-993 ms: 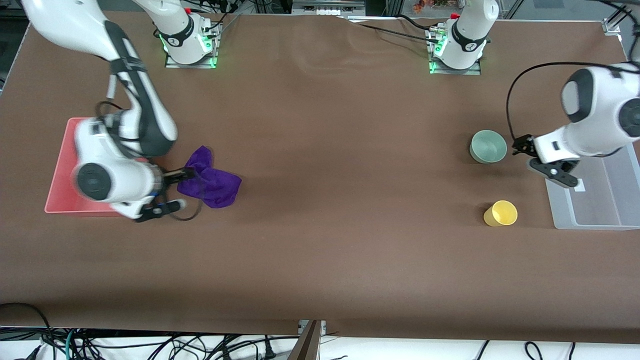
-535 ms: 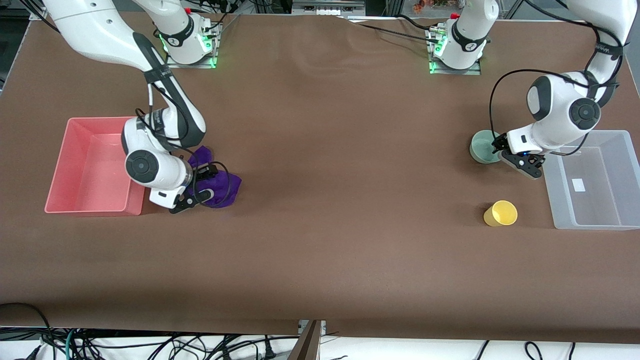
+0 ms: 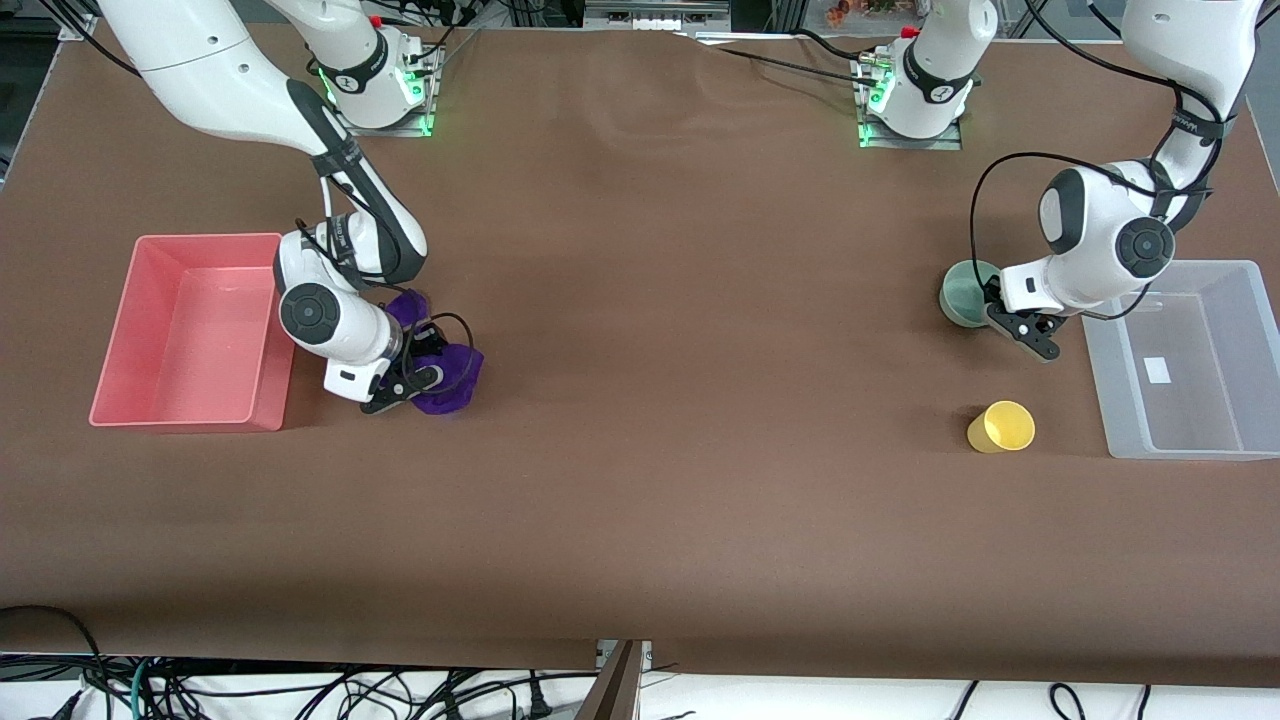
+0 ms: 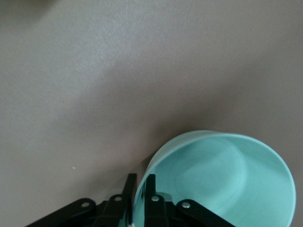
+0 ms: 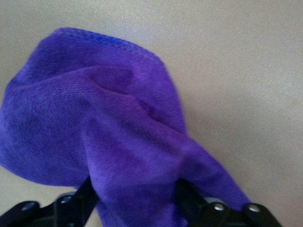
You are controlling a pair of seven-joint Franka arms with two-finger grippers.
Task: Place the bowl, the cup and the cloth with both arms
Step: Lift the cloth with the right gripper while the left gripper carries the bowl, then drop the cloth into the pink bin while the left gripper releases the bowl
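Next, my left gripper lets go of the mint-green bowl over the white label in the clear plastic bin (image 3: 1162,354).
The mint-green bowl (image 3: 962,292) stands toward the left arm's end of the table. My left gripper (image 3: 992,312) is at its rim. In the left wrist view the bowl (image 4: 222,175) is at the lower right of the frame, and the left gripper (image 4: 140,184) is shut on the rim, one finger inside and one outside. The yellow cup (image 3: 1002,427) stands alone, nearer the front camera than the bowl. The purple cloth (image 3: 450,378) lies crumpled toward the right arm's end. My right gripper (image 3: 420,365) is down on it. In the right wrist view the right gripper (image 5: 135,189) is open, fingers wide apart around a fold of the cloth (image 5: 104,118).
A pink tray (image 3: 110,340) lies beside the cloth at the right arm's end of the table. A clear plastic bin (image 3: 1180,452) lies beside the bowl and cup at the left arm's end. The brown table between them is bare.
My right arm has swung off the pink tray and lowered its gripper onto the cloth. My left arm has moved from over the clear bin to the bowl's rim.
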